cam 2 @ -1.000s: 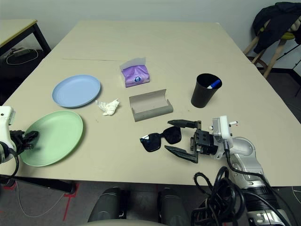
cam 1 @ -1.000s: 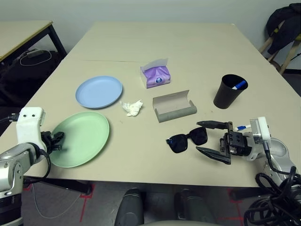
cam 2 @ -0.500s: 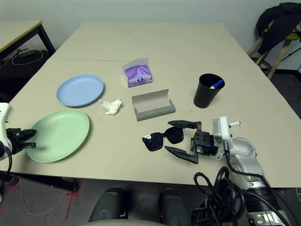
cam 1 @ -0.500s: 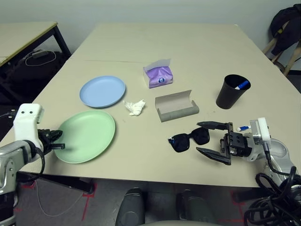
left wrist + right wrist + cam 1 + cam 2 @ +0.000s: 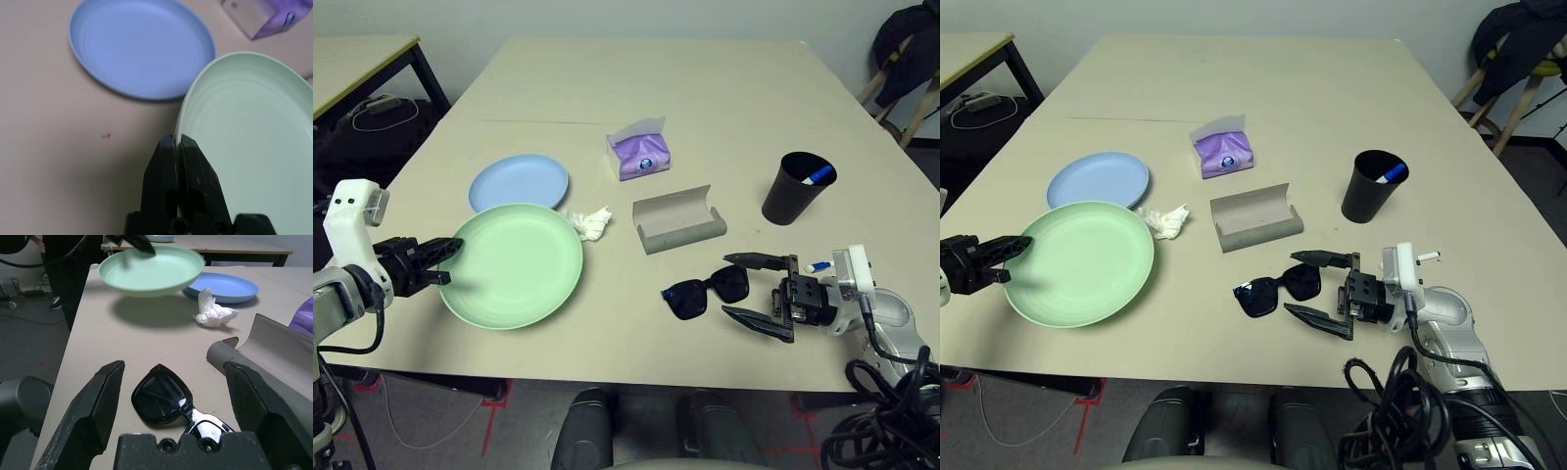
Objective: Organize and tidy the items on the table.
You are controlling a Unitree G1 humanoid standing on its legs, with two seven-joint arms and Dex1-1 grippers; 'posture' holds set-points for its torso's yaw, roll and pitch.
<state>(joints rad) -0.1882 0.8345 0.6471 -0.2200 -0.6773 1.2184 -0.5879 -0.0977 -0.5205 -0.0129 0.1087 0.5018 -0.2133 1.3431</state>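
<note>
Next, my left gripper releases the mint-green plate on the middle of the light-blue plate (image 5: 519, 182) (image 5: 142, 45), so that the two are stacked together.
My left gripper (image 5: 445, 262) is shut on the near-left rim of the mint-green plate (image 5: 514, 264), which hangs a little above the table (image 5: 705, 98) with a shadow under it. Its far rim overlaps the near edge of the light-blue plate (image 5: 519, 183). In the left wrist view the gripper (image 5: 175, 142) pinches that rim. My right gripper (image 5: 729, 286) rests open at the front right, its fingers on either side of the black sunglasses (image 5: 166, 401). The white tissue wad (image 5: 590, 222), open grey glasses case (image 5: 677, 223), purple tissue pack (image 5: 639, 155) and black cup (image 5: 793, 188) holding a blue pen (image 5: 815, 177) lie mid-table.
Another pen (image 5: 818, 265) lies beside my right wrist. A smaller black-legged desk (image 5: 362, 59) with cables stands at the back left. A chair with a dark jacket (image 5: 906, 49) stands at the back right. Bare tabletop stretches behind the tissue pack.
My left gripper has lifted the mint-green plate and carried it right and away from me, up to the blue plate. The right arm has stayed still.
</note>
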